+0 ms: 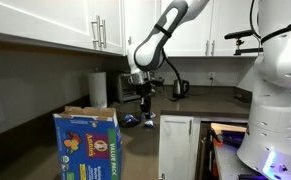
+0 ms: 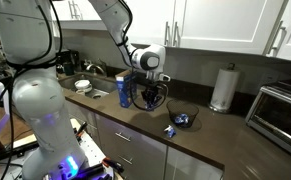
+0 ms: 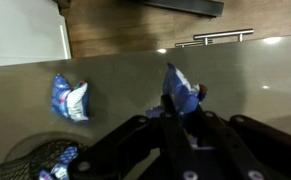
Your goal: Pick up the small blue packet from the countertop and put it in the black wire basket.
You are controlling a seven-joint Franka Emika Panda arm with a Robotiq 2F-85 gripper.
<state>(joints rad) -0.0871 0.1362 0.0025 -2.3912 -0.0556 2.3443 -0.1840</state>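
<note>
The robot's gripper needs to release the small blue packet in the middle of the black wire basket (image 1: 131, 119) (image 3: 47, 170), behind the big blue box.
My gripper (image 3: 177, 112) is shut on a small blue packet (image 3: 183, 88) that sticks out past the fingertips, held above the dark countertop. In both exterior views the gripper (image 1: 143, 98) (image 2: 149, 90) hangs a little above the counter. The black wire basket (image 2: 161, 99) sits right by the gripper; in the wrist view its mesh (image 3: 37, 160) shows at the lower left with something blue and white inside. Another small blue packet (image 3: 70, 98) lies flat on the counter, and it also shows in an exterior view (image 2: 182, 120).
A big blue cardboard box (image 1: 86, 146) stands in the foreground. A paper towel roll (image 2: 222, 88) and a silver toaster oven (image 2: 281, 116) stand along the counter. A black kettle (image 1: 180, 88) is by the wall. Upper cabinets hang overhead.
</note>
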